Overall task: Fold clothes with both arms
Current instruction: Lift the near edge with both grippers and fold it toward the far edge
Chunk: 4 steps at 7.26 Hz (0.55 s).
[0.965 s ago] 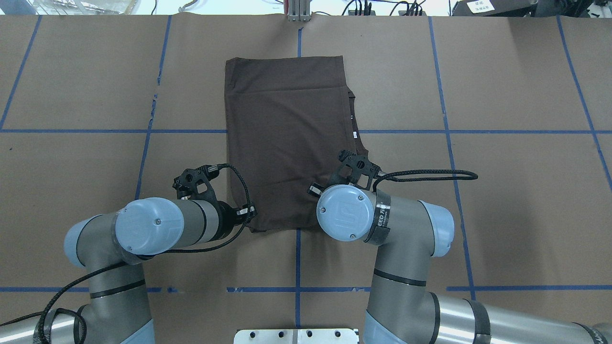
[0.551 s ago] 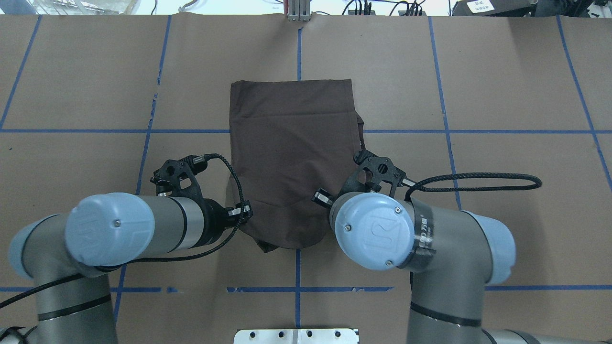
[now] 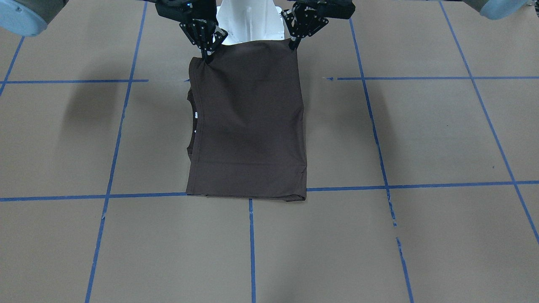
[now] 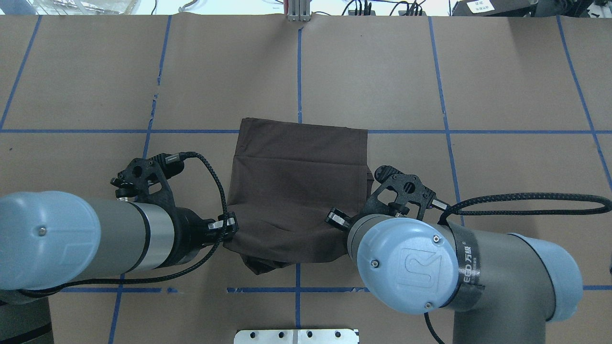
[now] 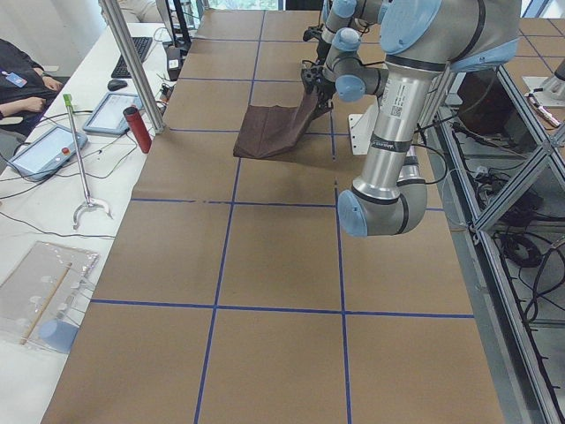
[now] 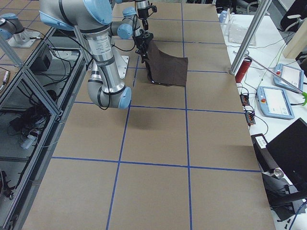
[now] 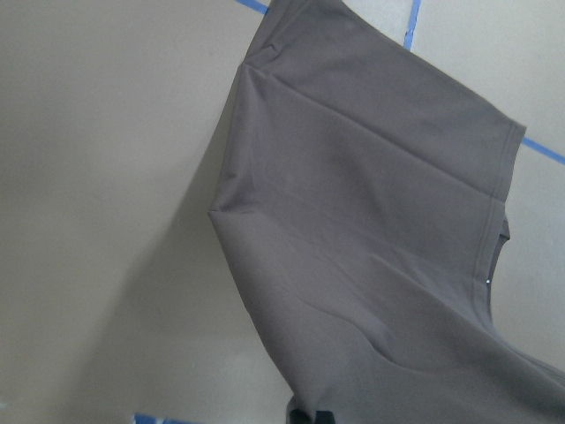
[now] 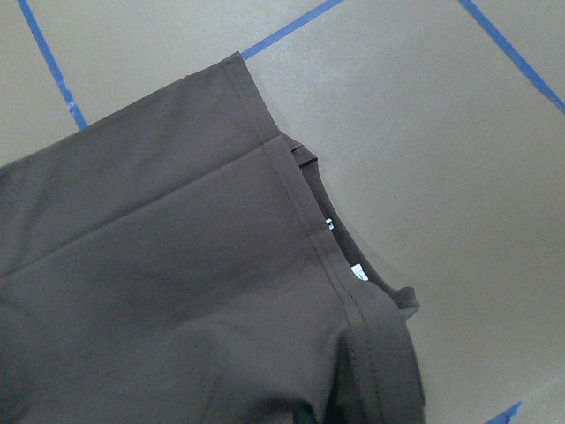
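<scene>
Next, my right gripper lets go of the T-shirt's near corner on the panel's flat far end [image 3: 203,166] [image 8: 249,137], close to its collar side.
The dark brown T-shirt [image 3: 248,126] is folded into a narrow panel with its collar and white neck tags [image 8: 357,272] along one side. The panel's far edge rests on the table and its near edge is lifted. My right gripper [image 3: 206,59] is shut on one near corner and my left gripper [image 3: 291,45] is shut on the other. Seen from overhead, the T-shirt [image 4: 299,186] sags between the two arms, and the wrists hide the fingertips. Each wrist view shows the T-shirt [image 7: 380,221] [image 8: 177,291] sloping down to the table.
The brown paper table [image 4: 502,76] carries a grid of blue tape lines. The white pedestal base [image 4: 296,336] sits between the arms. A red cylinder [image 5: 137,129] and a metal post [image 5: 132,62] stand at the far edge. A person's sleeve [image 5: 22,84] and tablets show on a side desk.
Both grippers have drawn back toward the robot's base and risen, still holding the near corners. The T-shirt has been dragged toward the robot, so its far edge lies closer in.
</scene>
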Available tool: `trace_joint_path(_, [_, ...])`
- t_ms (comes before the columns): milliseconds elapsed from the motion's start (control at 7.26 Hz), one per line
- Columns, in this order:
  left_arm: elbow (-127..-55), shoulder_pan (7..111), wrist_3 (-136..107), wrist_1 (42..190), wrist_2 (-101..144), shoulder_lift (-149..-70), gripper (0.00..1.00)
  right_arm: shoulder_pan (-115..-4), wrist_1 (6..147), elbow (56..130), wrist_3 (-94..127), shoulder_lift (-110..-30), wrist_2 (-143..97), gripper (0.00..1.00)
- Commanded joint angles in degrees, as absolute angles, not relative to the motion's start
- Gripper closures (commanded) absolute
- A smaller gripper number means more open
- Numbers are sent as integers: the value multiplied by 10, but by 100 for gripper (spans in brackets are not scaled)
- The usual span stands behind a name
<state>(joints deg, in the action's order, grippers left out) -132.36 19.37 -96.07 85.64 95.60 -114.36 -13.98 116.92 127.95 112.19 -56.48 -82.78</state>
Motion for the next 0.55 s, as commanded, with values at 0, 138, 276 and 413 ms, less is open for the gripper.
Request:
trace_joint_path(0, [-1281, 231, -913, 852, 958, -1175, 100, -176, 1170, 1260, 1101, -560, -830, 100])
trace_joint_path(138, [-1251, 253, -897, 853, 960, -1189, 100, -198, 1141, 1235, 1091, -559, -832, 100])
trace_joint_path(276, [-1212, 275, -879, 857, 960, -1211, 100, -220, 1078, 1181, 1087, -559, -835, 100])
trace_joint_path(413, [-1179, 299, -857, 860, 960, -1230, 100, -238, 1023, 1132, 1072, -559, -836, 100])
